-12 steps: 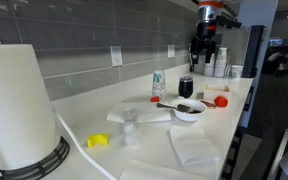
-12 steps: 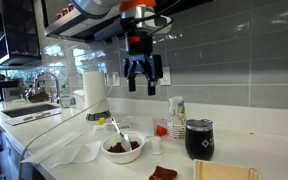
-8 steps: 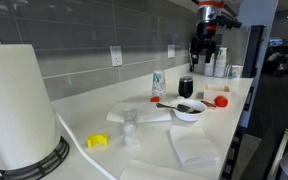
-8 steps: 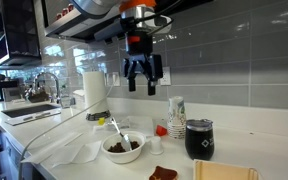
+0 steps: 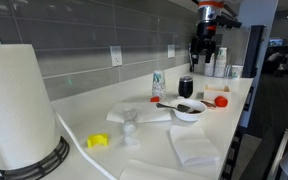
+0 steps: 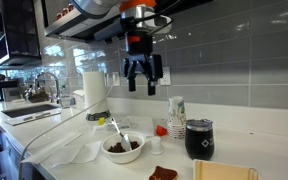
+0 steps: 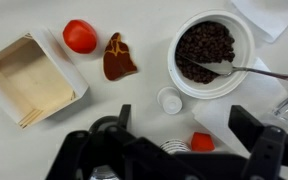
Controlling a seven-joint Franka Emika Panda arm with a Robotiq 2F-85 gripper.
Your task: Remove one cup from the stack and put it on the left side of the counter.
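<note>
My gripper is to close on the top cup's rim (image 5: 160, 71) at the stack of white paper cups, because that cup will lift off first.
The stack (image 5: 158, 83) of white paper cups with green print stands by the tile wall on the counter (image 5: 89, 118). It also shows in an exterior view (image 6: 176, 114) beside a black mug. My gripper (image 5: 206, 46) hangs high above the counter, open and empty, in both exterior views (image 6: 142, 82). In the wrist view the open jaws (image 7: 183, 118) look straight down, and the stack's rim (image 7: 174, 147) shows from above near the bottom edge. A single paper cup stands apart from the stack, by more stacked cups at the far end of the counter in the first exterior view.
A black mug (image 6: 199, 138) stands next to the stack. A bowl with dark contents and a spoon (image 7: 214, 50), a red ball (image 7: 80, 36), a wooden tray (image 7: 29, 80), a white cap (image 7: 170, 100) and napkins (image 5: 194, 146) lie about. A paper towel roll (image 5: 19, 105) stands at one end.
</note>
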